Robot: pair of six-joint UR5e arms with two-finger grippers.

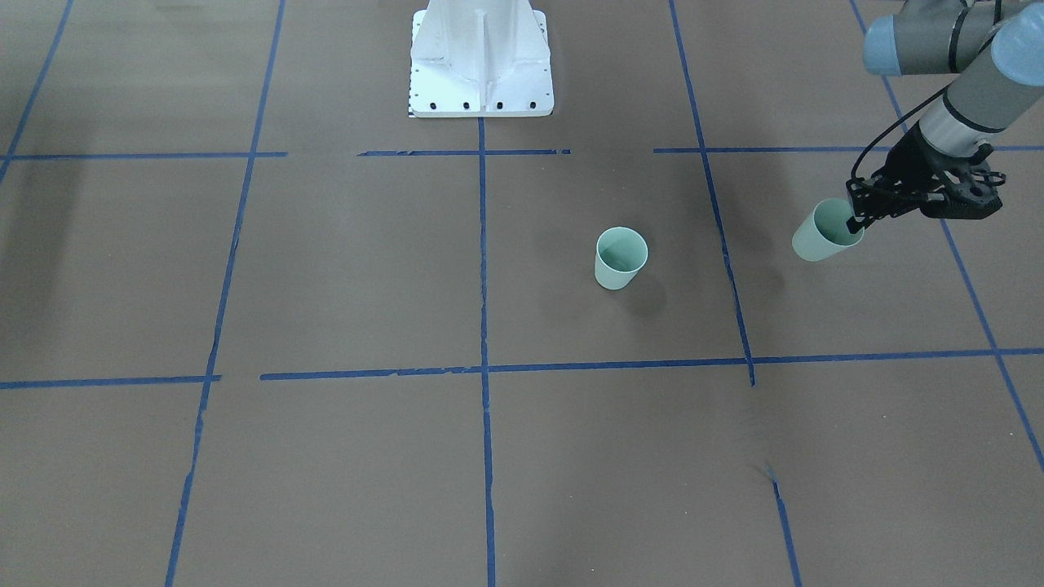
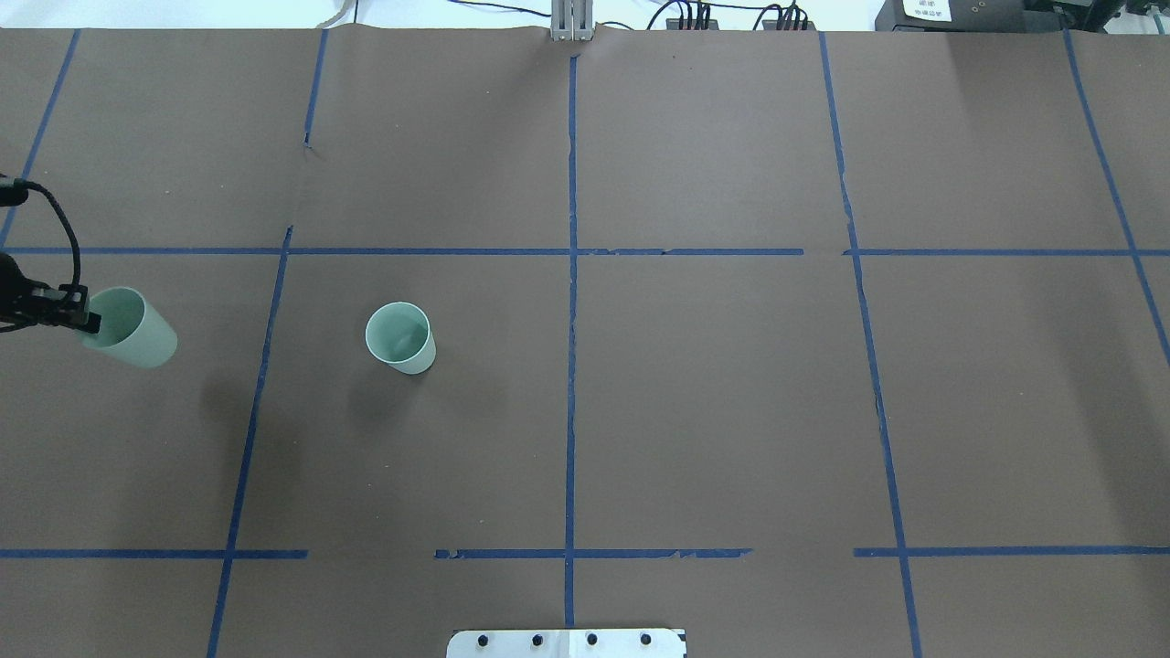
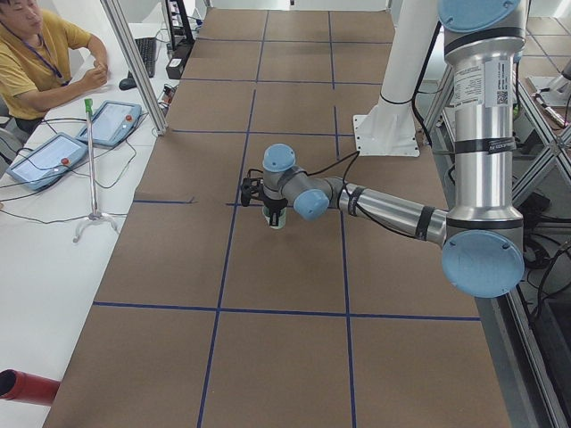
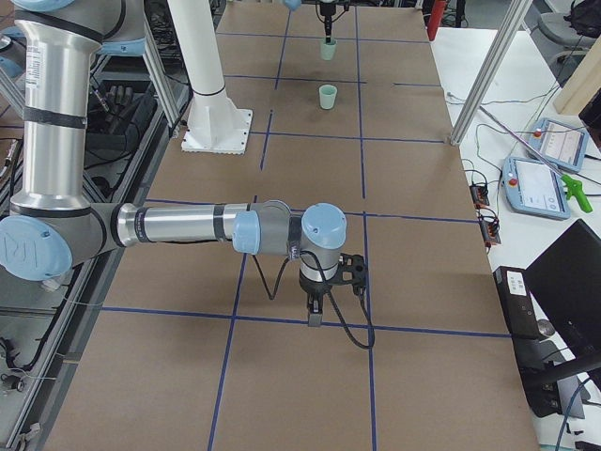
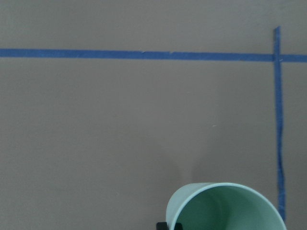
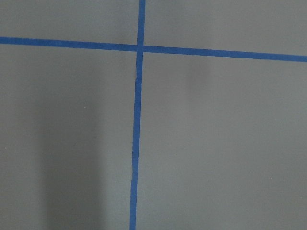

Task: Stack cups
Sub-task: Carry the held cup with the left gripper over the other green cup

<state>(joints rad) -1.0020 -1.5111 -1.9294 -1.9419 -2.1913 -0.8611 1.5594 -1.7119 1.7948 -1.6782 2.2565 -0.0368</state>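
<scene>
My left gripper will release the cup that it is holding, now tilted above the table, once that cup is inside the opening of the standing mint-green cup point(image 1: 622, 249).
One pale mint-green cup point(image 1: 621, 258) stands upright and open on the brown table, left of the centre line in the overhead view point(image 2: 400, 337). My left gripper point(image 1: 855, 224) is shut on the rim of the second cup point(image 1: 822, 231) and holds it tilted above the table, well to the side of the standing cup. The held cup also shows in the overhead view point(image 2: 130, 329) and in the left wrist view point(image 5: 225, 207). My right gripper point(image 4: 315, 318) shows only in the exterior right view, low over the table and far from both cups. I cannot tell whether it is open or shut.
The table is covered in brown paper with a grid of blue tape lines point(image 2: 571, 366). The robot's white base point(image 1: 481, 61) stands at the table's edge. An operator point(image 3: 36, 62) sits at a side desk with tablets.
</scene>
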